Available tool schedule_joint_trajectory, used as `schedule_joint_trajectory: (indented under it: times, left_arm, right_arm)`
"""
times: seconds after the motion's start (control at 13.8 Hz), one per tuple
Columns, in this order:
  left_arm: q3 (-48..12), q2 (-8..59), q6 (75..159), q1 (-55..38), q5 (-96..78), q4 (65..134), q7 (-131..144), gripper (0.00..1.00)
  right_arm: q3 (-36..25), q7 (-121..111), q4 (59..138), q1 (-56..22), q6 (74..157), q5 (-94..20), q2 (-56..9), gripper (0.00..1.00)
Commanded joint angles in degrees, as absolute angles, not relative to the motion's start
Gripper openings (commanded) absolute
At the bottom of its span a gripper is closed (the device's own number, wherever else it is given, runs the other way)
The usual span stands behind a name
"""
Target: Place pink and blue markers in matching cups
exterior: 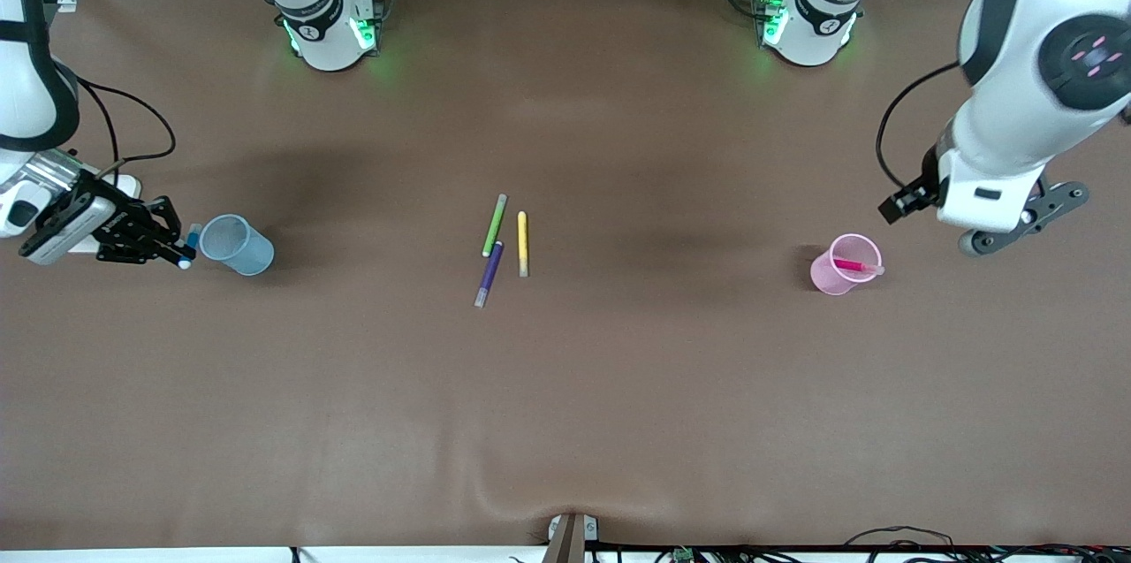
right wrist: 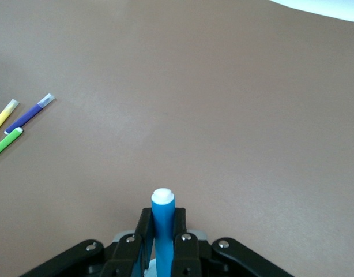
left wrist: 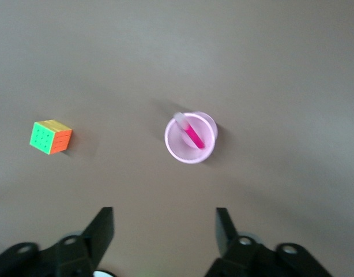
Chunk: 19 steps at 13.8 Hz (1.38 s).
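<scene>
My right gripper has the teal-blue marker. It will let go of it inside the opening of the light blue cup [exterior: 232, 247].
My right gripper [exterior: 179, 248] is shut on the teal-blue marker [exterior: 189, 247], whose white tip shows in the right wrist view [right wrist: 163, 209]. It holds the marker in the air just beside the rim of the light blue cup [exterior: 235, 245], toward the right arm's end of the table. The cup stands upright, and a sliver of it shows between the fingers in the right wrist view. The pink marker [exterior: 853, 265] leans inside the pale pink cup [exterior: 839, 273], also in the left wrist view [left wrist: 190, 138]. My left gripper [left wrist: 164, 216] is open and empty, raised above the table beside the pink cup.
Green [exterior: 495, 225], yellow [exterior: 522, 243] and purple [exterior: 489, 274] pens lie together at mid-table. A colourful puzzle cube [left wrist: 51, 137] sits on the table beside the pink cup in the left wrist view; the front view does not show it.
</scene>
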<state>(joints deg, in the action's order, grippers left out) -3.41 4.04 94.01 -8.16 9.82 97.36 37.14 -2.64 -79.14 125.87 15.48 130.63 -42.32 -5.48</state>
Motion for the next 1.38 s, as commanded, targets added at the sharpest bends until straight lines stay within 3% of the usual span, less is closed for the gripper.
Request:
schedule_joint_trajectory:
  times: [0.0,0.51,0.65,0.73,0.8,0.87,0.94,1.31]
  left_arm:
    - [-3.52,0.97,92.72,-5.55,5.55,96.77,27.46,0.89]
    - [-3.52,-0.26,92.64,-2.64,1.41,95.62,15.31,0.92]
    - [-3.52,-1.31,92.64,-2.64,1.05,95.71,13.10,1.00]
    - [-3.52,-1.75,92.55,-2.64,1.05,95.71,12.75,1.00]
    - [-3.52,-2.80,92.37,-2.64,1.05,95.71,12.57,1.00]
    - [-3.52,-3.25,91.94,-2.64,1.05,95.71,12.31,1.00]
    - [-3.43,-3.86,91.67,-2.64,1.05,95.71,12.30,1.00]
    - [-3.52,-4.13,91.58,-1.32,1.05,95.71,11.69,1.00]
  right_arm:
    - [-2.20,-84.45,127.26,15.91,131.57,-48.75,-7.46,0.00]
    - [-2.29,-90.00,129.37,16.08,133.24,-51.33,-9.05,0.00]
    - [-2.29,-90.00,129.64,16.26,132.89,-51.24,-9.49,0.02]
    - [-2.29,-90.00,129.64,16.35,132.63,-51.24,-9.49,0.17]
    - [-2.29,-90.00,129.64,16.35,132.54,-51.24,-9.49,0.52]
    - [-2.29,-89.91,129.55,16.35,132.37,-51.24,-9.84,0.71]
    - [-2.29,-89.22,129.55,16.43,132.28,-51.33,-10.02,1.00]
    - [-2.29,-87.73,126.40,17.40,129.73,-51.33,-9.93,1.00]
